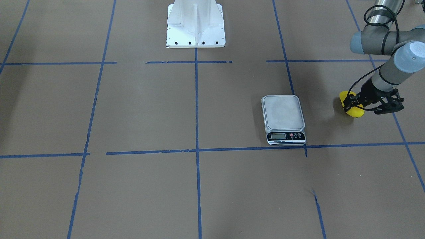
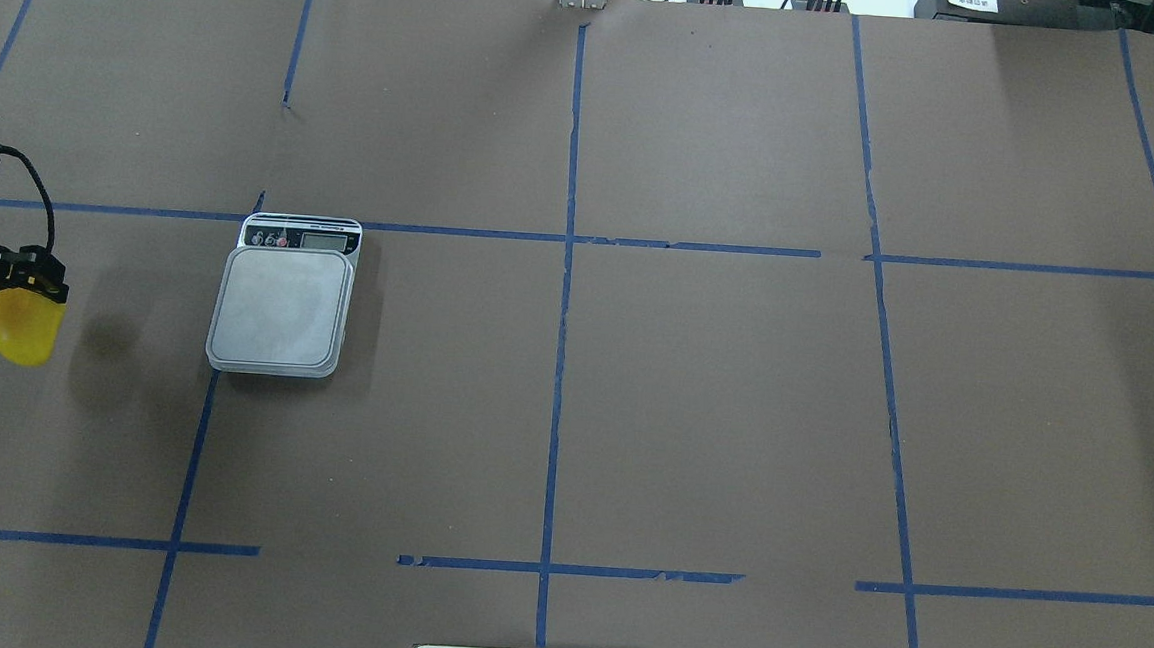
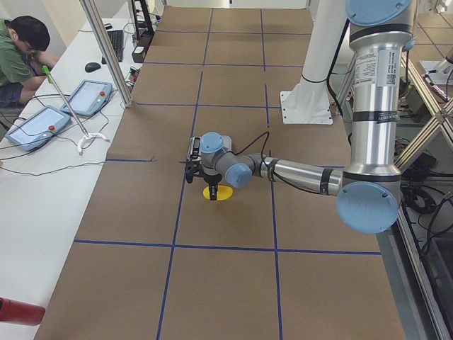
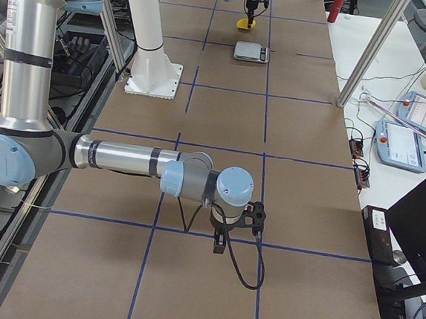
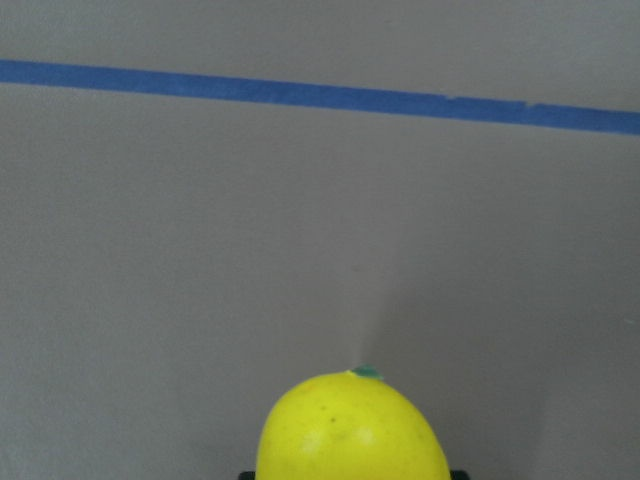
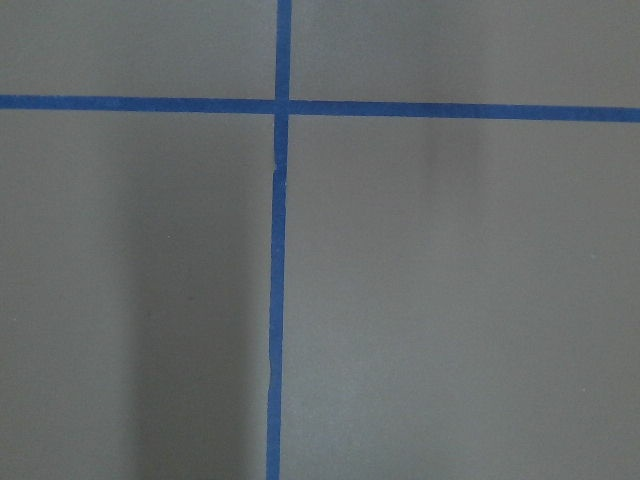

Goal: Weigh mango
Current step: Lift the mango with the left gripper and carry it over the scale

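Note:
My left gripper should set the yellow mango free on the button side of the silver scale's platform [image 1: 293, 114], letting go of it there. The mango hangs a little above the brown table.
The mango [image 1: 355, 113] is bright yellow and oblong. My left gripper [image 1: 352, 105] is shut on it and holds it a little above the brown table, its shadow offset on the paper. In the overhead view the mango [image 2: 23, 332] hangs below the gripper [image 2: 28, 290] at the far left, well left of the silver scale [image 2: 282, 308]. The scale's platform [image 1: 283, 112] carries nothing. The left wrist view shows the mango's tip [image 5: 350, 432]. My right gripper [image 4: 227, 235] shows only in the exterior right view, well above the table; I cannot tell whether it is open.
The white robot base [image 1: 196, 30] stands at the table's middle near edge. Blue tape lines grid the brown paper. An operators' bench with tablets [image 3: 39, 124] and a metal post [image 3: 106, 53] runs along the far side.

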### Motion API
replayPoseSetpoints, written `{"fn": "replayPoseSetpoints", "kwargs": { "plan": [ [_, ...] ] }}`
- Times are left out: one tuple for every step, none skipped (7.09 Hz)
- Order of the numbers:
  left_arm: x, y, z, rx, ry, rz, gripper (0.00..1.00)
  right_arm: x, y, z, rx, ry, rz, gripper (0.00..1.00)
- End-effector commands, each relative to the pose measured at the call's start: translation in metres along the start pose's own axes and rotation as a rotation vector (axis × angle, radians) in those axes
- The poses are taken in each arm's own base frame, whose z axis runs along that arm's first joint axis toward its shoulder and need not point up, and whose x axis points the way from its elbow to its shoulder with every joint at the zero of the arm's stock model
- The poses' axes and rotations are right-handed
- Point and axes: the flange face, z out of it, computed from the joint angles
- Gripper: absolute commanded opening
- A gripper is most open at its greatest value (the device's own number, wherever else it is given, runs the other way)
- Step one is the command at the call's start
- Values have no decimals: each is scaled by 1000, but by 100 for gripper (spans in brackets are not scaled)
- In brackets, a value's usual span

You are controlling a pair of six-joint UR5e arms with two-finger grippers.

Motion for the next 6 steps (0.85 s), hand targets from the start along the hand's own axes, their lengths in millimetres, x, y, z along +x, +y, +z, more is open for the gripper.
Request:
{"fn": "replayPoseSetpoints", "kwargs": {
  "plan": [
    [53, -23, -67, -26, -55, 25, 0, 0, 0, 0, 0, 0, 0, 100],
    [90, -49, -84, -23, -63, 15, 0, 0, 0, 0, 0, 0, 0, 100],
    [109, -60, -83, -29, -52, 4, 0, 0, 0, 0, 0, 0, 0, 100],
    [127, -71, -78, -23, -41, -47, 0, 0, 0, 0, 0, 0, 0, 100],
    [161, -65, -65, -39, -25, -63, 0, 0, 0, 0, 0, 0, 0, 100],
    [189, -54, -53, -60, -18, -66, 0, 0, 0, 0, 0, 0, 0, 100]
  ]
}}
